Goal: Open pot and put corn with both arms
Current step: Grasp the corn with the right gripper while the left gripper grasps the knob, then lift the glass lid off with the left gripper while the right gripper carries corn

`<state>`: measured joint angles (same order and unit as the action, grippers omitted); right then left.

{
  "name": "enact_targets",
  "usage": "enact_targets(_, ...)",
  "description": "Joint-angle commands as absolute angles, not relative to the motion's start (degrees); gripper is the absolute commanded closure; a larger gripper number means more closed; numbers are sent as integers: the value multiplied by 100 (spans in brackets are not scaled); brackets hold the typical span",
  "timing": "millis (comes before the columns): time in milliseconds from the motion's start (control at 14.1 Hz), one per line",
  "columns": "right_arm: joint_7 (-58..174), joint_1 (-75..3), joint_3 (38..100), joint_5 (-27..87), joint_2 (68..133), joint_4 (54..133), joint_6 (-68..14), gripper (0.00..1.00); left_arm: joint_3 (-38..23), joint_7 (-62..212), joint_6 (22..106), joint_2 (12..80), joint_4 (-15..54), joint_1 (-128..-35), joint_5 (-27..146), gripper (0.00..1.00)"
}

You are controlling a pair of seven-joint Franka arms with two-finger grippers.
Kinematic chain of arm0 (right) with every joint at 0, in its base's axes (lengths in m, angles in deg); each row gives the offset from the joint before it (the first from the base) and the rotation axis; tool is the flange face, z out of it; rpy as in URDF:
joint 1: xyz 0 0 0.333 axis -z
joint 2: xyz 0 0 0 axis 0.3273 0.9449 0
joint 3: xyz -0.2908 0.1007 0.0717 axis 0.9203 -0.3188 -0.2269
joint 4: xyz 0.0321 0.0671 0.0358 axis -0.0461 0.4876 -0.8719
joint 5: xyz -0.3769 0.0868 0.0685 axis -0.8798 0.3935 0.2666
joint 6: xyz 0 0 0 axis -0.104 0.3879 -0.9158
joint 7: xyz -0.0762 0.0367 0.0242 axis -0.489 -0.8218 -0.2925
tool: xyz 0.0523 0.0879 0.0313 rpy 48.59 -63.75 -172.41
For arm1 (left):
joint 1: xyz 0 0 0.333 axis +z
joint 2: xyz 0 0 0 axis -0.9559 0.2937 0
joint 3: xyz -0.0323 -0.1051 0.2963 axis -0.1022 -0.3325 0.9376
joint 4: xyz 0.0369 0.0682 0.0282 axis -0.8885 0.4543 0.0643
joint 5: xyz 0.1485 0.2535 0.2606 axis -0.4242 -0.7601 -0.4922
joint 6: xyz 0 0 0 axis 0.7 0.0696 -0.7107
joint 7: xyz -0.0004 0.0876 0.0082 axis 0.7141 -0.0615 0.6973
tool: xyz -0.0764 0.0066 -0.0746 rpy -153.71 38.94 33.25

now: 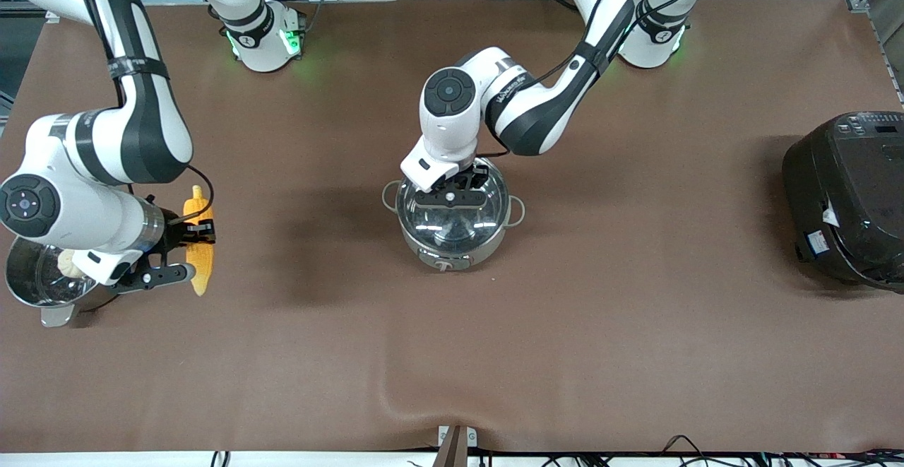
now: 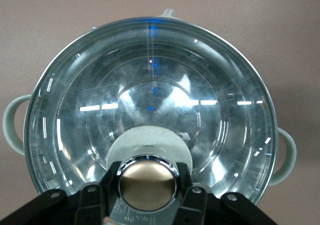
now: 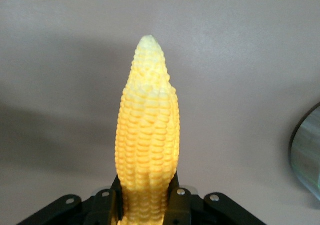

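The robot's left gripper should set the glass lid down on the table (image 1: 636, 266) between the grey pot and the rice cooker. The lid still sits level on the pot.
The grey pot (image 1: 487, 244) stands mid-table with its glass lid (image 1: 452, 221) on it. My left gripper (image 1: 459, 186) is over the pot's middle. In the left wrist view it (image 2: 147, 185) is shut on the lid's copper knob (image 2: 147, 182), a finger on each side, and the lid (image 2: 150, 85) sits level on the pot, whose loop handles (image 2: 12, 122) show at both sides. My right gripper (image 1: 200, 235) is shut across the yellow corn (image 1: 199, 262) near the right arm's end. In the right wrist view it (image 3: 146, 207) holds the cob (image 3: 147, 130) by its thick end, tip pointing away. The cob is up off the table.
A bare steel steamer pot (image 1: 21, 287) with a pale bun (image 1: 66, 262) in it stands under the right arm, beside the corn; its rim shows in the right wrist view (image 3: 306, 157). A big black rice cooker (image 1: 844, 198) stands at the left arm's end. Brown table (image 1: 635, 326) lies between.
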<state>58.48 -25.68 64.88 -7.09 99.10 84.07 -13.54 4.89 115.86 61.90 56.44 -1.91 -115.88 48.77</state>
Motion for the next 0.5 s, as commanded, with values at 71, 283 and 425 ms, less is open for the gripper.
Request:
enact_targets(71, 5361, -2946, 6503, -672, 9772, 8155, -957, 87, 564, 11817, 5687, 4947, -199, -11485, 5015, 100)
enact_targets(283, 4659, -3516, 6503, -628, 9719, 8032, -903, 87, 564, 12072, 5468, 4410, -182, -10819, 5050, 100)
enact_targets(425, 4088, -4061, 6512, -524, 9762, 7945, -939, 87, 555, 12100, 5432, 4312, -164, -10187, 5050, 100)
